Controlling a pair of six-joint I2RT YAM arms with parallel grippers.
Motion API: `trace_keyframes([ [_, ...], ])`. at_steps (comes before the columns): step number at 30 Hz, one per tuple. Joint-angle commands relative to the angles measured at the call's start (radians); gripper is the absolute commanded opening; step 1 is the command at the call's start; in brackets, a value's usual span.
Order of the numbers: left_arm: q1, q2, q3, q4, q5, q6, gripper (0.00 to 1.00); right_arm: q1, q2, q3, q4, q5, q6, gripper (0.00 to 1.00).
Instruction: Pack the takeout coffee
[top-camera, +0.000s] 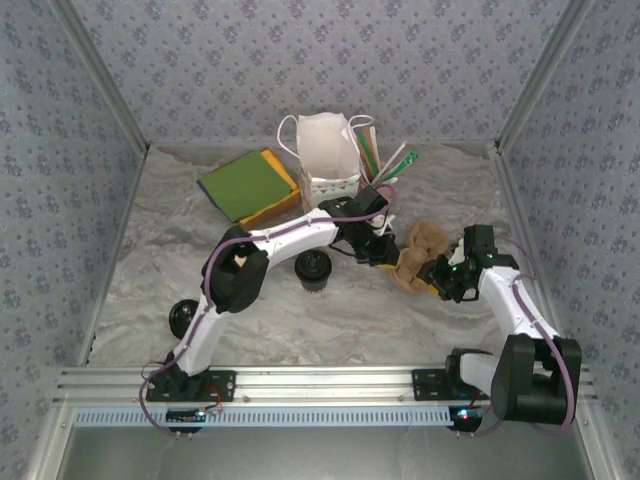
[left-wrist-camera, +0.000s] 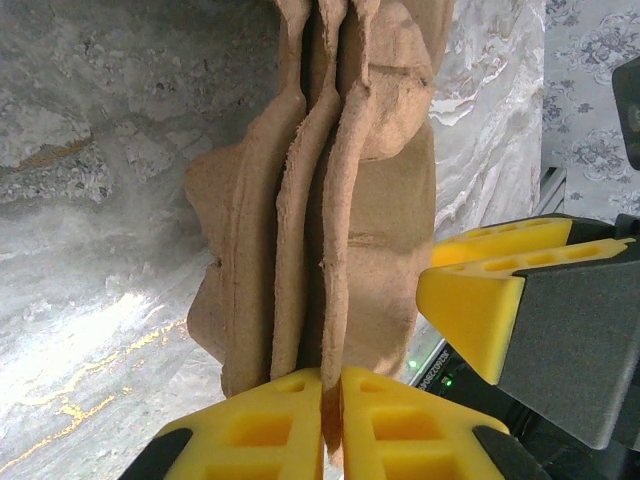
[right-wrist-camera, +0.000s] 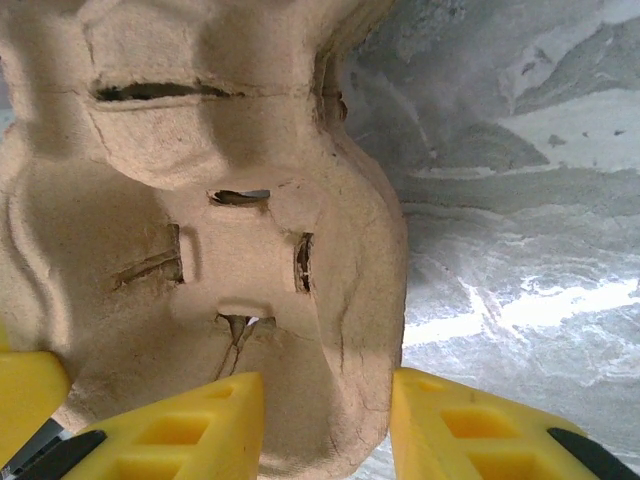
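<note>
The other pulp layers sit snugly beside the carrier edge that the robot's left gripper pinches, so it should re-grip that carrier edge (left-wrist-camera: 338, 285) and work it away from them.
The takeout coffee (top-camera: 313, 270), a small dark cup with a black lid, stands on the table under my left arm, and neither gripper touches it. Right of it, a brown pulp cup carrier (top-camera: 420, 250) hangs between both grippers. My left gripper (left-wrist-camera: 332, 375) is shut on one thin edge of the carrier (left-wrist-camera: 370, 200), with more pulp layers beside that edge. My right gripper (right-wrist-camera: 327, 385) is open at a rounded lobe of the carrier (right-wrist-camera: 200, 200), and its fingers stand apart. In the top view, the left gripper (top-camera: 385, 250) and right gripper (top-camera: 440, 275) face each other across the carrier.
A white paper bag (top-camera: 328, 150) stands open at the back centre, with straws and sticks (top-camera: 385, 160) leaning beside it. Green and orange flat sheets (top-camera: 250, 185) lie at the back left. A loose black lid (top-camera: 183, 318) sits near the left arm's base. Patterned walls enclose the table.
</note>
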Motion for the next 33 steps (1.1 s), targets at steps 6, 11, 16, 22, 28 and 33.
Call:
trace_keyframes([
  [6, -0.001, 0.001, 0.008, -0.003, 0.032, 0.000, 0.13, -0.003, -0.020, 0.001, 0.024, -0.066, 0.018, 0.35],
  [11, -0.002, 0.005, 0.007, -0.005, 0.035, 0.002, 0.19, -0.015, -0.059, 0.002, 0.029, -0.081, 0.034, 0.35],
  [16, -0.002, 0.008, 0.008, -0.008, 0.032, 0.001, 0.24, -0.026, -0.067, 0.007, 0.019, -0.086, 0.034, 0.35],
  [22, -0.002, 0.017, 0.014, -0.008, 0.037, -0.001, 0.26, -0.032, -0.067, -0.005, 0.032, -0.093, 0.041, 0.36],
  [28, -0.007, 0.031, 0.023, -0.007, 0.055, -0.004, 0.31, -0.040, -0.070, -0.007, 0.024, -0.088, 0.037, 0.36],
  [33, -0.008, 0.035, 0.028, 0.009, 0.085, -0.016, 0.33, -0.040, -0.065, -0.016, 0.021, -0.086, 0.031, 0.37],
])
